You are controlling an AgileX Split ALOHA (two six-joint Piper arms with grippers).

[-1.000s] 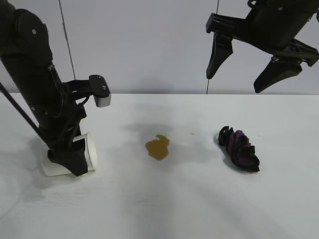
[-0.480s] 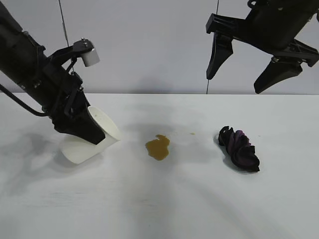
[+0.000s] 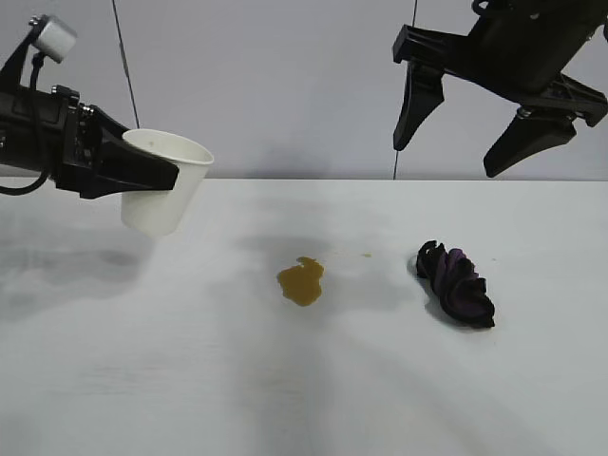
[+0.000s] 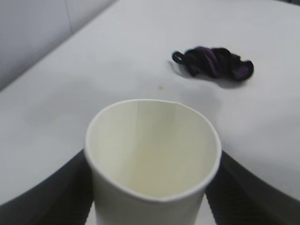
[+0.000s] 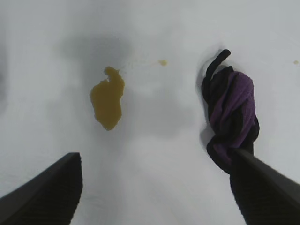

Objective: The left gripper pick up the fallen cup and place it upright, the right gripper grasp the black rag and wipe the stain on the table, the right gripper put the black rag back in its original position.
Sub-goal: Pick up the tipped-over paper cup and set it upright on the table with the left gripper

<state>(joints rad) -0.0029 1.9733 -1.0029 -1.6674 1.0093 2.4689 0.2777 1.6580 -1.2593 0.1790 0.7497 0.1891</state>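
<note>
I will lower my right gripper to the purple fold in the black rag's middle (image 3: pixel 462 274) (image 5: pixel 236 117) and close it there, so that both ends of the black rag stay loose.
My left gripper (image 3: pixel 152 176) is shut on the white paper cup (image 3: pixel 163 195) and holds it upright, mouth up, above the table's (image 3: pixel 190 380) left side. In the left wrist view the cup (image 4: pixel 152 159) sits between the two black fingers (image 4: pixel 51 192). The brown stain (image 3: pixel 301 280) lies at the table's middle and also shows in the right wrist view (image 5: pixel 108 101). The black and purple rag (image 3: pixel 456 285) lies to the stain's right; it shows too in both wrist views (image 5: pixel 230 115) (image 4: pixel 213 62). My right gripper (image 3: pixel 465 133) hangs open high above the rag.
A small brown droplet (image 3: pixel 367 255) lies on the table between the stain and the rag. A thin cable (image 3: pixel 122 66) hangs in front of the grey back wall.
My left gripper has lifted the cup off the table and turned it from lying on its side to upright in the air. The right arm has not moved.
</note>
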